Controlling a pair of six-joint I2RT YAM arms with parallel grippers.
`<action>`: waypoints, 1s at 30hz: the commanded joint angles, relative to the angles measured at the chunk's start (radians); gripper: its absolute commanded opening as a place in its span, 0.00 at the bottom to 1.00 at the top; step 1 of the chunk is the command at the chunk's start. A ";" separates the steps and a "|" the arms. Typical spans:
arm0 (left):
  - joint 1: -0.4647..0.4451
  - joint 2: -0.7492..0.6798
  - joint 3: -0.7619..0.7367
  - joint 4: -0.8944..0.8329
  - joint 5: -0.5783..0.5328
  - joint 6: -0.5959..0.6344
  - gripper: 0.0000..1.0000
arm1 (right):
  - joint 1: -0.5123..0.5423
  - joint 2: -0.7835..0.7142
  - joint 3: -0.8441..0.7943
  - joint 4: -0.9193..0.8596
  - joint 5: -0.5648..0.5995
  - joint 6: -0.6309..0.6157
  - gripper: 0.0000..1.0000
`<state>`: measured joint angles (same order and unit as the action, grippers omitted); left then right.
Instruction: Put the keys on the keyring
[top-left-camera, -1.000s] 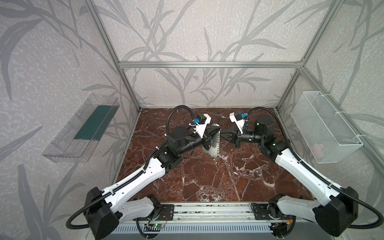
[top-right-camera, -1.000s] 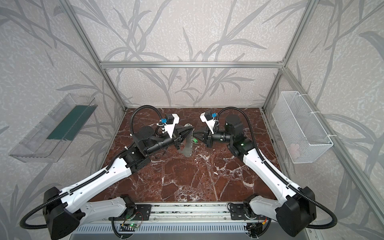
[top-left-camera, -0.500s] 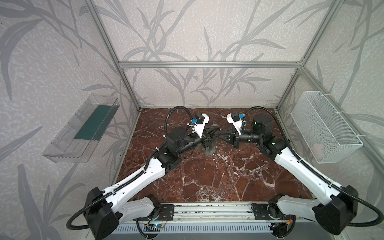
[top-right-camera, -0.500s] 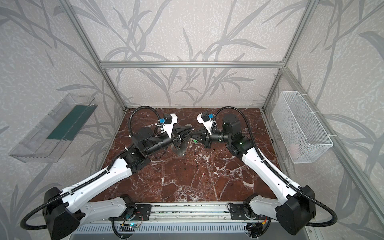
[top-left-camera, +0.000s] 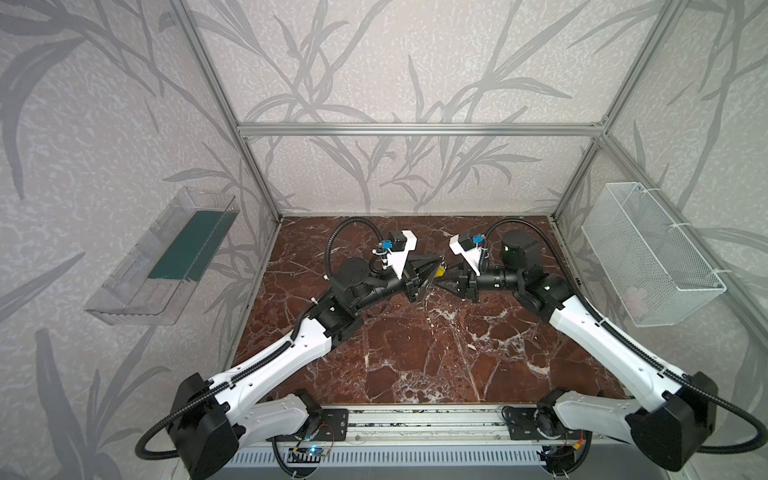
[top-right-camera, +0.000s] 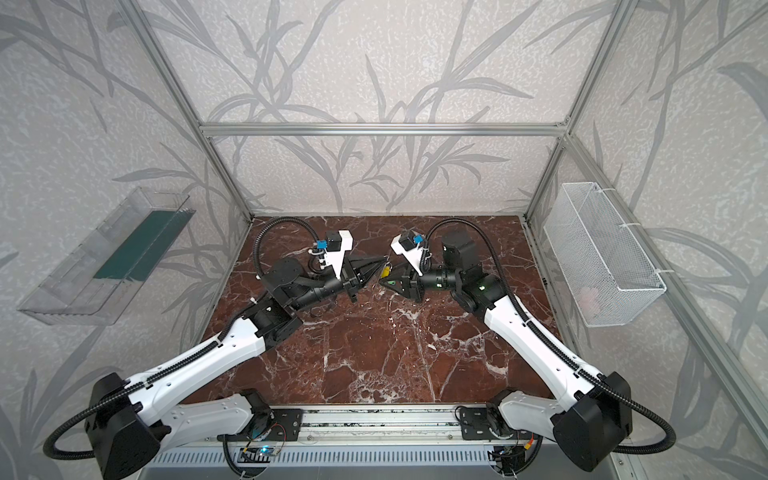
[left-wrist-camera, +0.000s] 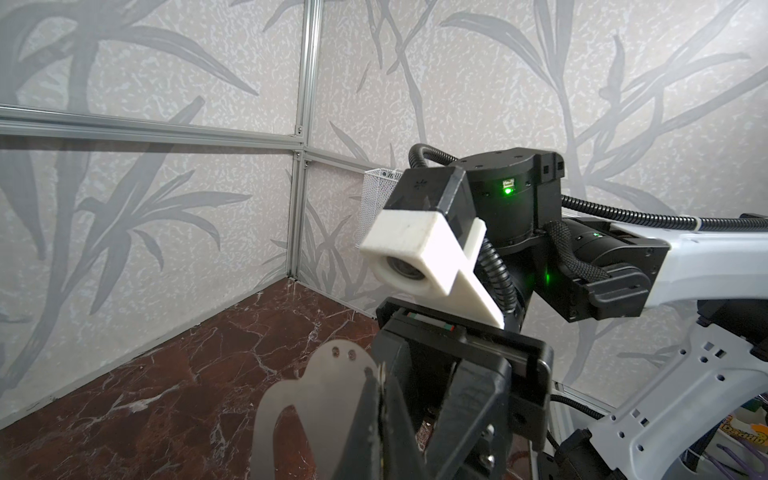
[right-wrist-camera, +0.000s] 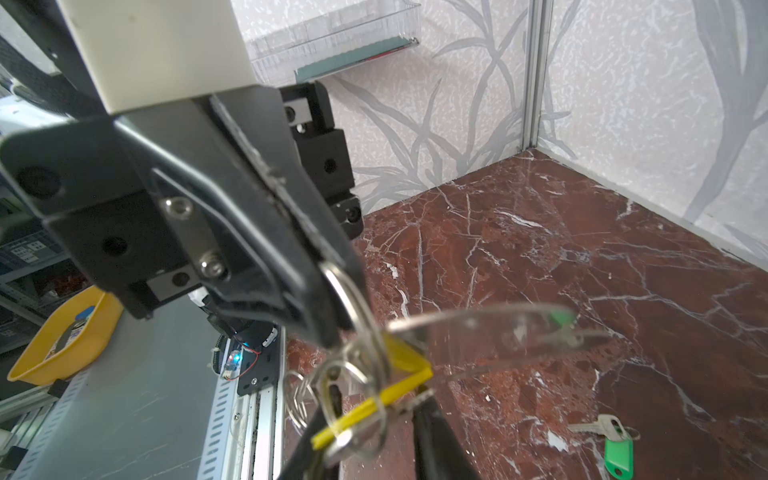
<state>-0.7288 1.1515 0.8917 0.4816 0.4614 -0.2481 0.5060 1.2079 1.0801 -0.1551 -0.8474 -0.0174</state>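
The yellow tag hangs between my open right fingers; my right gripper should back off and pinch the split ring (right-wrist-camera: 361, 318) below my left fingertips.
My left gripper (top-left-camera: 439, 260) (left-wrist-camera: 380, 370) is shut on the keyring (left-wrist-camera: 316, 395), a flat grey metal plate held above the marble floor; in the right wrist view the keyring (right-wrist-camera: 478, 328) is blurred. A split ring hangs at the left fingertips (right-wrist-camera: 332, 291), with the yellow-tagged key (right-wrist-camera: 399, 361) (top-left-camera: 438, 272) dangling from it. My right gripper (right-wrist-camera: 374, 411) (top-left-camera: 437, 281) faces the left one tip to tip. Its fingers stand apart around the yellow tag. The green-tagged key (right-wrist-camera: 611, 440) lies flat on the floor.
A white wire basket (top-left-camera: 648, 253) hangs on the right wall and a clear plastic tray (top-left-camera: 166, 257) on the left wall. The metal rail (top-left-camera: 415, 419) runs along the front edge. A yellow bin (right-wrist-camera: 62, 336) sits outside the cell.
The right gripper's jaws have parted from shut. The left gripper has turned the keyring from broadside to nearly edge-on, and the right gripper has shifted slightly to the left.
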 joint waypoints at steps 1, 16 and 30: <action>0.009 -0.026 -0.005 0.069 0.028 -0.019 0.00 | -0.026 -0.057 0.021 -0.036 0.004 -0.027 0.32; 0.022 -0.010 -0.007 0.086 0.080 -0.037 0.00 | -0.092 -0.122 0.078 -0.022 -0.049 -0.020 0.32; 0.028 0.002 0.001 0.114 0.137 -0.060 0.00 | -0.092 -0.046 0.097 0.087 -0.157 0.052 0.19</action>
<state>-0.7055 1.1538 0.8814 0.5346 0.5732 -0.2913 0.4168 1.1561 1.1564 -0.1188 -0.9615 0.0101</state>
